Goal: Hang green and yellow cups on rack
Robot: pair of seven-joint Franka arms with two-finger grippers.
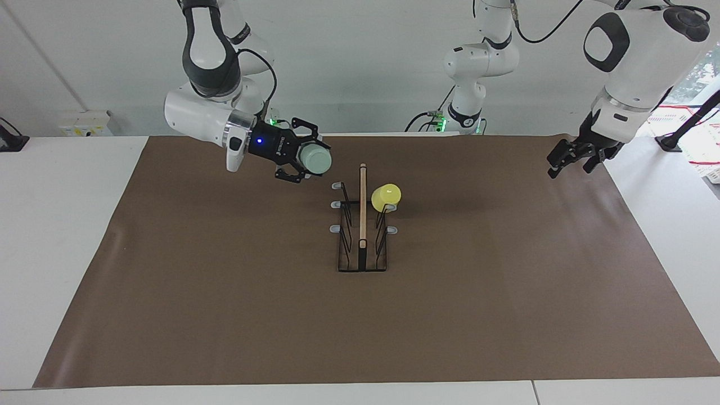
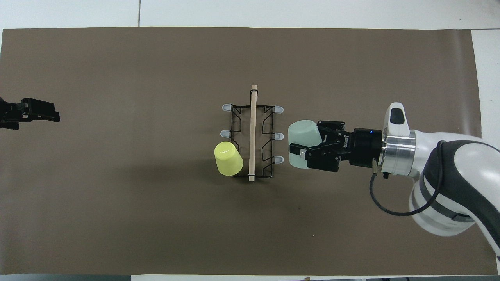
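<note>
Next, my right gripper needs to lower the pale green cup onto the rack's peg (image 2: 274,161) opposite the yellow cup. It's too early to let go, as the cup isn't on the peg yet.
The black wire rack (image 1: 361,263) with a wooden bar stands mid-mat; it also shows in the overhead view (image 2: 253,128). The yellow cup (image 1: 386,195) hangs upside down on the prong nearest the robots on the left arm's side, also seen from overhead (image 2: 228,158). My right gripper (image 1: 304,160) is shut on the pale green cup (image 1: 315,158) and holds it on its side in the air, just off the rack's prongs on the right arm's side (image 2: 302,136). My left gripper (image 1: 568,163) waits above the mat's edge at the left arm's end (image 2: 50,115).
A brown mat (image 1: 225,292) covers the table. The rack's other grey-tipped prongs (image 2: 278,136) are bare. White table shows around the mat's edges.
</note>
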